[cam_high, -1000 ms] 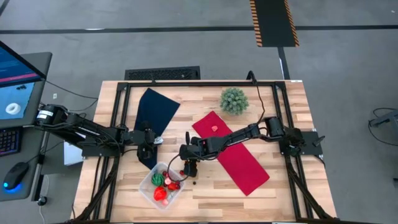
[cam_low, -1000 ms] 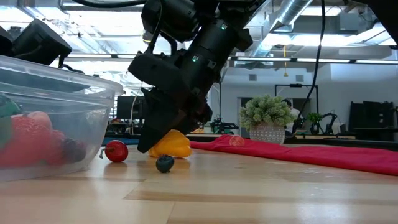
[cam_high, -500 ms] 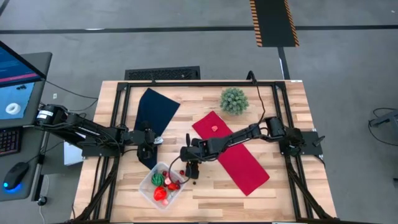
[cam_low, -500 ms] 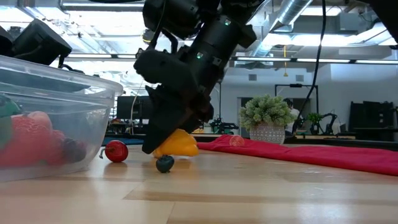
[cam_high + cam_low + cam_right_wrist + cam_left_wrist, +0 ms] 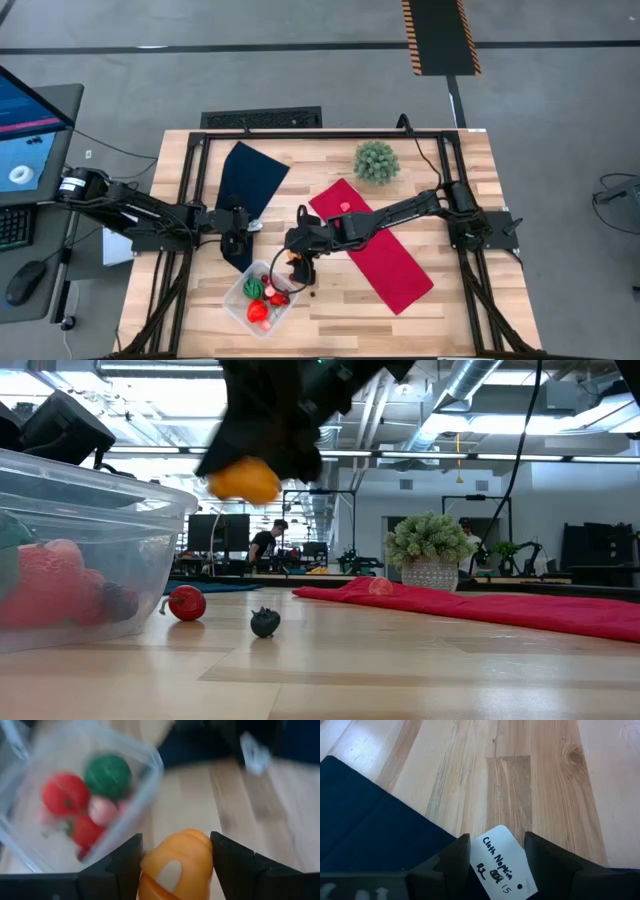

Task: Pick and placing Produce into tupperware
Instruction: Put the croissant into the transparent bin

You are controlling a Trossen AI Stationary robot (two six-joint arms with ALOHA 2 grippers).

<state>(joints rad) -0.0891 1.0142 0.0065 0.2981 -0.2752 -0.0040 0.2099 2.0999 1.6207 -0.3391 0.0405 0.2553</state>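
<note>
Next, my right gripper drops the orange croissant in the tupperware, on the pink and red pieces (image 5: 276, 296) (image 5: 106, 820) next to the green one.
My right gripper (image 5: 297, 262) hovers beside the clear tupperware (image 5: 234, 302), shut on an orange toy croissant (image 5: 244, 480). In the box (image 5: 148, 772) lie red, green and pink produce pieces. A small red fruit (image 5: 187, 602) and a dark berry (image 5: 264, 622) rest on the wood below the gripper. Another small pink piece (image 5: 344, 207) lies on the red cloth. My left gripper (image 5: 238, 240) waits open over the dark blue cloth (image 5: 245, 180), its fingers on either side of a white tag (image 5: 500, 862). My right gripper pinches the orange croissant (image 5: 175, 862) between its two fingers, one on each of its sides. The fingers (image 5: 125, 865) come from above, slanting down. The piece is lifted clear of the table, level with the box's rim.
A spiky green plant ball (image 5: 376, 161) stands near the far edge. The red cloth (image 5: 385, 255) lies slantwise across the table's right half under the right arm. Bare wood lies on the near side of the box and cloth.
My right gripper has risen from the table with the orange croissant, lifting it clear, and has shifted slightly toward the tupperware. The red fruit and the dark berry have stayed where they lay.
</note>
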